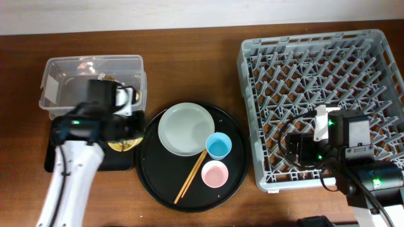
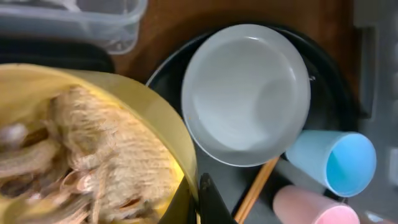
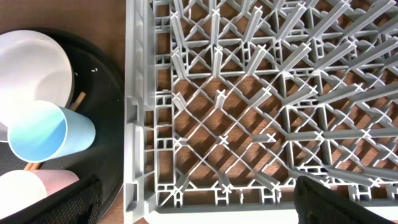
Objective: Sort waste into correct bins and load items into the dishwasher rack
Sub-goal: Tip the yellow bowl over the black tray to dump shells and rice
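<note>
I need to use my left gripper to release the small yellow bowl on top of the grey-green plate (image 1: 179,122) (image 2: 230,79) that is on the round black tray.
My left gripper (image 1: 129,126) (image 2: 202,199) is shut on the rim of the small yellow bowl (image 1: 124,145) (image 2: 155,112). It holds the bowl over the shallow black tray (image 1: 53,161). Brownish food scraps (image 2: 93,143) lie in the bowl. The clear tub (image 1: 60,69) stands just behind, with some pale and brown waste inside. The grey-green plate (image 1: 183,129) (image 2: 245,93), blue cup (image 1: 219,146) (image 3: 43,134), pink cup (image 1: 214,174) and chopsticks (image 1: 191,176) lie on the round black tray (image 1: 154,176). My right gripper (image 1: 297,148) (image 3: 205,205) is open and empty over the front left corner of the grey dishwasher rack (image 1: 379,50) (image 3: 134,124).
The rack's upright pegs (image 3: 249,37) rise under my right arm. The round tray sits between the bins and the rack. Bare brown table (image 1: 189,63) lies behind the round tray and along the front edge.
</note>
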Tool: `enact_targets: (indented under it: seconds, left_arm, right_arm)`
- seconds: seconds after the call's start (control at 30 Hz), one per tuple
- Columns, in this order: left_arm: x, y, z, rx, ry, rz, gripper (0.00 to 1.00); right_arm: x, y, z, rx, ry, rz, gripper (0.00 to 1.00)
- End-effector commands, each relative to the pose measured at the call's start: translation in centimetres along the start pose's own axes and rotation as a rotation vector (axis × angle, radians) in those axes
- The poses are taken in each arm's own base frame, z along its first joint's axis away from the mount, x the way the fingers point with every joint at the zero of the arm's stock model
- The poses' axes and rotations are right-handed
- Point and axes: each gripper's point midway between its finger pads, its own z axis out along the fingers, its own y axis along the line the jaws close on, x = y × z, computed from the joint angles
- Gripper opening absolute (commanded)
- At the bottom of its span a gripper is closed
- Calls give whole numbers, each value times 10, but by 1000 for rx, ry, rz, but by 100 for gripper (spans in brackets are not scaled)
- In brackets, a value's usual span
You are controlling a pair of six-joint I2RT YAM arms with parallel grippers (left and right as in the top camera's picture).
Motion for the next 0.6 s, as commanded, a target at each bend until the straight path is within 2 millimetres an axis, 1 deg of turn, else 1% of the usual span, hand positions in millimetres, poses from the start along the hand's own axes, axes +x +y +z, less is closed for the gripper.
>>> enact_targets:
  seconds: [0.0,0.07,0.13,0.2,0.27,0.33,0.4,0.53,0.57]
  left_arm:
    - [-7,12,-8,264,-27,72,0]
    - [-3,26,-2,385,-32,26,0]
    - [0,42,5,532,-57,-60,0]
    - [1,57,11,646,-88,-150,0]
    - [-1,74,12,746,-137,-250,0]
    - [-7,87,8,833,-187,-346,0]
    - [-14,96,-2,915,-242,-439,0]
    - [-15,115,-13,940,-257,-599,0]
    - [-21,118,-29,1010,-312,-647,0]
  right_arm:
    - [-5,0,-5,-1,-21,11,99]
    - [-5,0,-5,-1,-21,11,99]
    - [-5,0,-5,-1,-21,11,99]
    - [-5,0,-5,-1,-20,11,99]
    - [-5,0,-5,-1,-20,11,99]
    - [-5,0,-5,-1,-20,10,99]
    - [-5,0,-5,-1,-18,11,99]
    - [-3,0,-5,0,-13,11,99]
    - [-3,0,-5,0,-13,10,99]
